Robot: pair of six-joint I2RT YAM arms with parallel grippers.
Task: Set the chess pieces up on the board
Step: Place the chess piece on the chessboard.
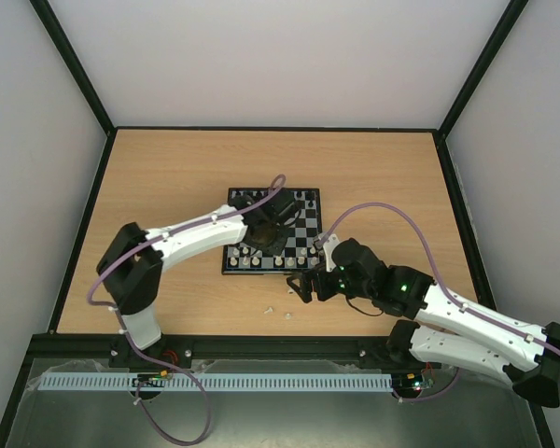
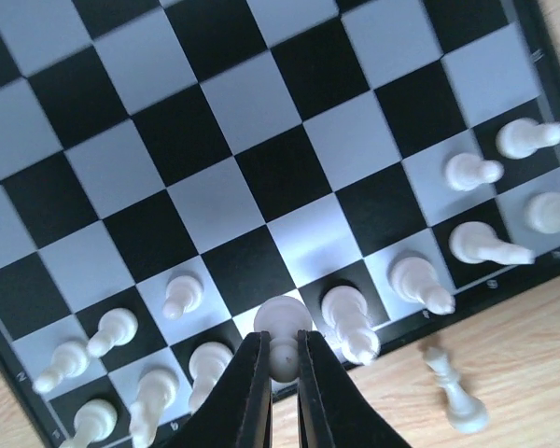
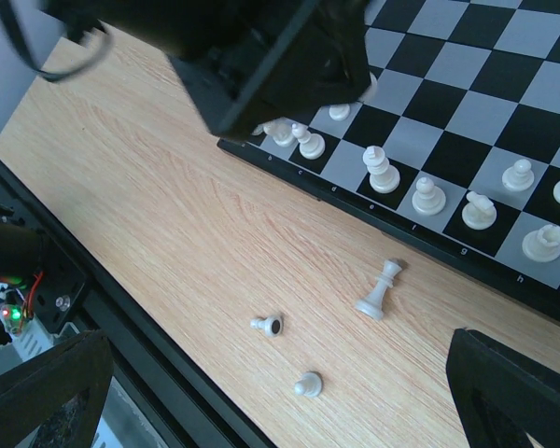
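Observation:
My left gripper is going to release the white pawn on the black square that lies just ahead of the nearest row's gap (image 1: 268,252) (image 2: 249,271).
The board (image 1: 308,220) lies at the middle of the table. My left gripper (image 2: 280,364) hangs over its near edge, shut on the head of a white pawn (image 2: 283,322) whose base hovers over the nearest rows. Several white chess pieces (image 2: 350,322) stand on those two rows either side of it. On the wood beside the board a taller white piece (image 3: 380,291) lies on its side, and two small pawns (image 3: 268,325) (image 3: 307,384) lie closer to the table's front. My right gripper (image 3: 280,397) stands wide open above these loose pieces, holding nothing.
The left arm (image 1: 191,233) reaches across the board's left half and hides part of it. Black pieces (image 1: 303,196) stand along the board's far edge. A black rail (image 1: 261,343) runs along the table's near edge, close to the loose pawns.

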